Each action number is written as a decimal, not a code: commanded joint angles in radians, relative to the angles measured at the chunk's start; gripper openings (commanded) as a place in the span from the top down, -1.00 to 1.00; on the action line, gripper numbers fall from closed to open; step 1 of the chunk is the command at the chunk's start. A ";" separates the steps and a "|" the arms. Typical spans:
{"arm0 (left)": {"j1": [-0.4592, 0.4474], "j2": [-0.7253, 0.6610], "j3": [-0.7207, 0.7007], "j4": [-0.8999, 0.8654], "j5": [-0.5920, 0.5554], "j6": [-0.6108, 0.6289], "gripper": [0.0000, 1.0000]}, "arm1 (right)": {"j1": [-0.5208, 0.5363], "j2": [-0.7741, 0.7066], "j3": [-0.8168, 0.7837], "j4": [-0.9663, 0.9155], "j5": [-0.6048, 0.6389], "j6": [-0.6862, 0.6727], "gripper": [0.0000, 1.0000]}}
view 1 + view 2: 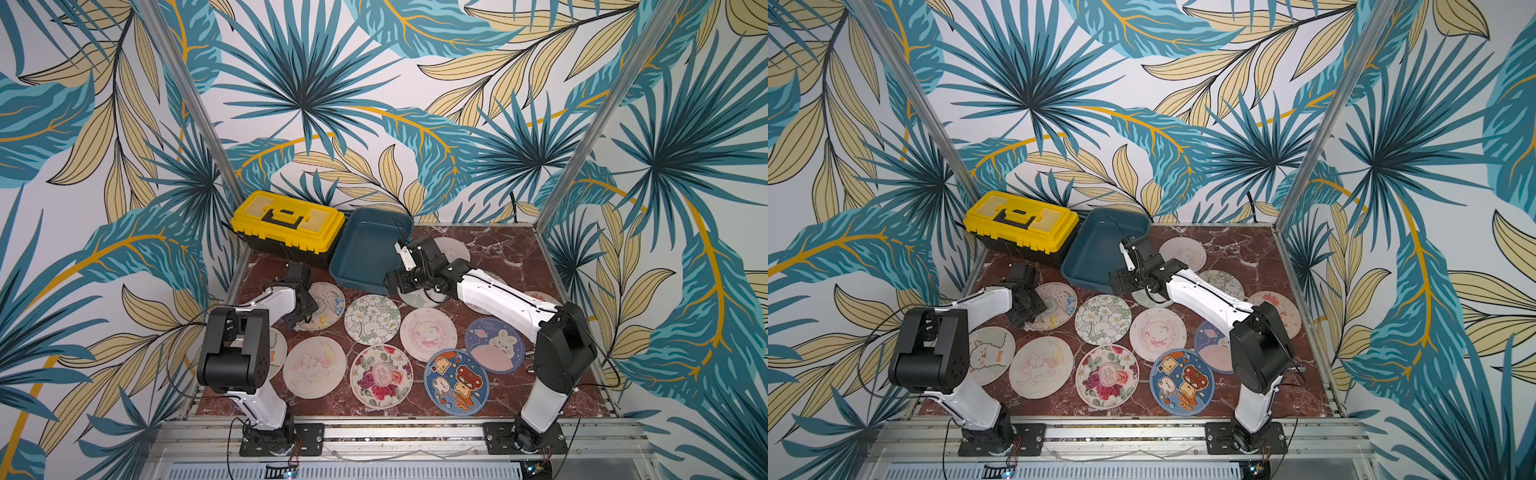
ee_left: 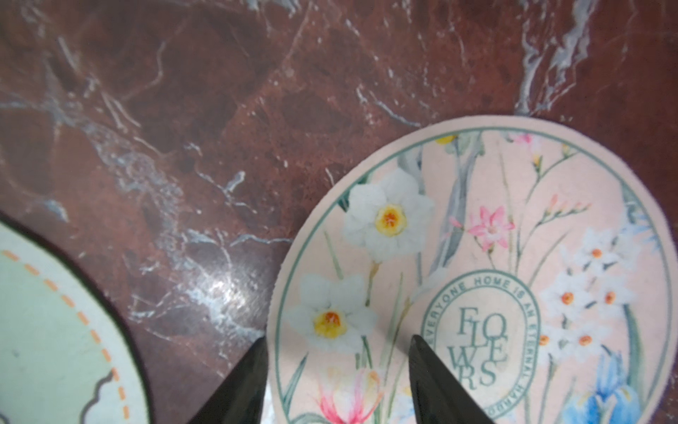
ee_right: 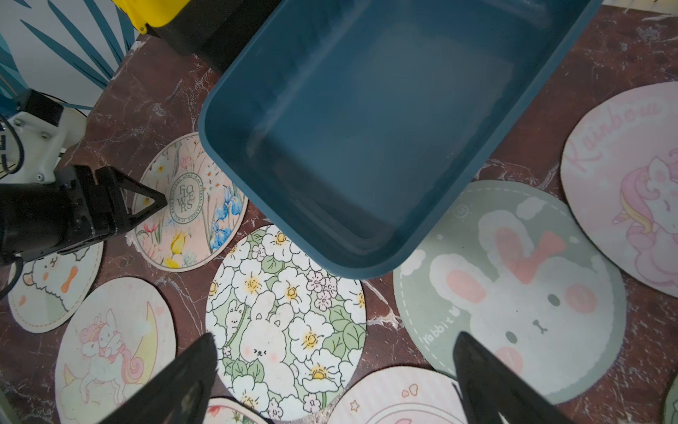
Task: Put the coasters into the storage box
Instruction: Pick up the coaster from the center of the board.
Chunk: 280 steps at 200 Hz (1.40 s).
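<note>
My right gripper needs to go next to the pink "Flowers" coaster under my left gripper and grip its edge by the red tulip.
Several round printed coasters lie flat on the red marble table point(image 1: 511, 253). The teal storage box point(image 1: 365, 249) point(image 3: 367, 128) stands empty at the back, with its near end resting over some coasters. My left gripper point(image 2: 337, 337) point(image 1: 305, 320) points down at the pink "Flowers" coaster point(image 2: 477, 238) point(image 3: 198, 205). Its jaws stand apart astride the coaster's rim, one finger on the print and one just off the edge. My right gripper point(image 3: 336, 334) point(image 1: 392, 282) hangs open and empty by the box's near corner. It is above the white-flower bunny coaster point(image 3: 286, 323) and the green rabbit coaster point(image 3: 513, 286).
A yellow-lidded black toolbox point(image 1: 286, 224) stands against the box's left side at the back. Leaf-print walls and aluminium posts point(image 1: 582, 137) close in the table. More coasters, among them a blue cartoon one point(image 1: 457, 382) and a rose one point(image 1: 381, 376), lie toward the front edge.
</note>
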<state>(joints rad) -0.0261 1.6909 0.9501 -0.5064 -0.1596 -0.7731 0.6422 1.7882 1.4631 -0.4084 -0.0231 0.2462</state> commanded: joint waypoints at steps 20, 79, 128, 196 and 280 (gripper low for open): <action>0.008 0.061 0.003 0.009 0.073 0.006 0.24 | 0.005 -0.001 -0.009 0.021 0.021 -0.026 -0.99; 0.007 0.064 0.004 0.018 0.085 0.011 0.74 | 0.005 0.021 -0.003 0.020 -0.006 -0.039 -0.99; 0.008 0.042 -0.009 0.017 0.082 0.018 0.81 | 0.043 0.060 0.017 -0.011 -0.093 -0.056 -0.99; 0.007 0.006 -0.053 0.044 0.081 0.024 0.93 | 0.155 0.166 0.098 -0.009 -0.168 -0.038 -0.91; 0.008 -0.030 -0.062 0.078 0.095 0.019 1.00 | 0.191 0.217 0.136 0.033 -0.169 -0.009 -0.90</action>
<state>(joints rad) -0.0174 1.6806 0.9207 -0.4335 -0.1333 -0.7555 0.8318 1.9999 1.5814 -0.3897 -0.1925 0.2306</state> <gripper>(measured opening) 0.053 0.949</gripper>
